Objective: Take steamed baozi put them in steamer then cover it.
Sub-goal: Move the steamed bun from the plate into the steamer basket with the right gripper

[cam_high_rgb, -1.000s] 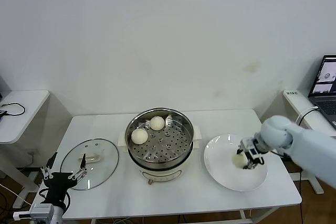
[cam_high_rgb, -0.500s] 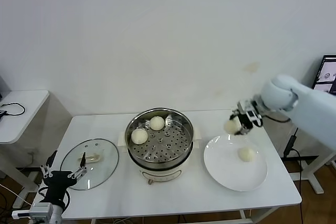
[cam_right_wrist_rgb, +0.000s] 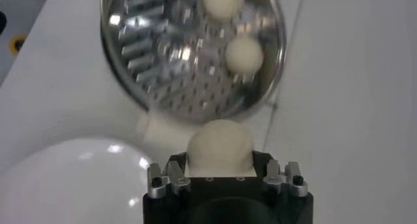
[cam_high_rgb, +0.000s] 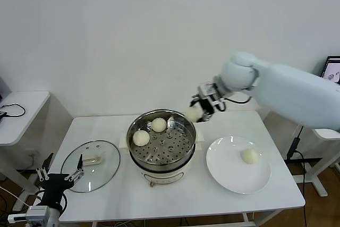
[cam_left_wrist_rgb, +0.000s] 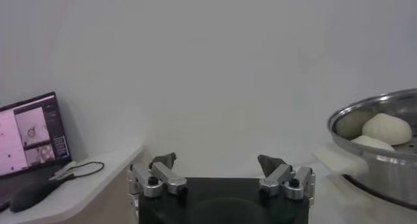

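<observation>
I will use my right gripper to set the baozi down on the steamer's perforated tray (cam_high_rgb: 151,153) (cam_right_wrist_rgb: 159,12), just in front of the baozi that is nearest the glass cover.
The steel steamer (cam_high_rgb: 161,143) stands mid-table with two baozi (cam_high_rgb: 141,138) (cam_high_rgb: 159,124) on its perforated tray. My right gripper (cam_high_rgb: 197,111) is shut on a third baozi (cam_high_rgb: 192,114) and holds it in the air just above the steamer's right rim; the right wrist view shows this baozi (cam_right_wrist_rgb: 219,146) between the jaws, with the steamer (cam_right_wrist_rgb: 176,62) below. A fourth baozi (cam_high_rgb: 249,156) lies on the white plate (cam_high_rgb: 223,174). The glass cover (cam_high_rgb: 106,171) lies flat on the table at the left. My left gripper (cam_high_rgb: 60,177) is open and empty at the table's front left corner.
A low white side table (cam_high_rgb: 21,115) with a black cable stands at the left. A laptop screen (cam_high_rgb: 333,70) shows at the right edge. The white wall runs close behind the table.
My right gripper has lifted one baozi off the plate and carried it left and up, to above the steamer's right rim. The left gripper has barely moved.
</observation>
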`<state>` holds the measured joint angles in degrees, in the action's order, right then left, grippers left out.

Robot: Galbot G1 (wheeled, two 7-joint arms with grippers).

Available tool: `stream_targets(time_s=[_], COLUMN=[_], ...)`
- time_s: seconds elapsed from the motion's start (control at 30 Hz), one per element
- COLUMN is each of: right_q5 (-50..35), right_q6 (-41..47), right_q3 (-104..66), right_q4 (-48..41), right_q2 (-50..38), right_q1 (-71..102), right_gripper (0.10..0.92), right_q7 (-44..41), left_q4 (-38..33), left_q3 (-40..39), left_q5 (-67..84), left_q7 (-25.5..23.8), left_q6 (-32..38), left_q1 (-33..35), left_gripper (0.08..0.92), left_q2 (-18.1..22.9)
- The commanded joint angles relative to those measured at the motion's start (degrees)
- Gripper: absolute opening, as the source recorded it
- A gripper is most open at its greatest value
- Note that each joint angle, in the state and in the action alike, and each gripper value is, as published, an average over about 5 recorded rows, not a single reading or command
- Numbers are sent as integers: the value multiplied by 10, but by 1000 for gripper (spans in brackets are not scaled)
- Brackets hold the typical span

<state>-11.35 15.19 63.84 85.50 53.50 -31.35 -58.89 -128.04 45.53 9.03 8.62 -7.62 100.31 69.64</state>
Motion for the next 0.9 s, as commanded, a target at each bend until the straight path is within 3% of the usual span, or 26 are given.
stream_targets(time_s=[0.03,0.53,0.9], right_q5=[-13,124,145], right_q6=[-91,-209,-238], right_q3=[67,101,106], right_q4=[-33,-68,-68], right_q2=[167,223,222], right_q1=[7,58,58], right_gripper=[628,628,628], right_q7=[44,34,12], left_q4=[-1,-1,3], left_q3=[4,5,4], left_q5=[1,4,6], left_q7=[0,0,0], left_q6=[0,0,1], left_q1=[0,-4,-6], left_gripper=[823,823,823], left_q2=[1,11,12])
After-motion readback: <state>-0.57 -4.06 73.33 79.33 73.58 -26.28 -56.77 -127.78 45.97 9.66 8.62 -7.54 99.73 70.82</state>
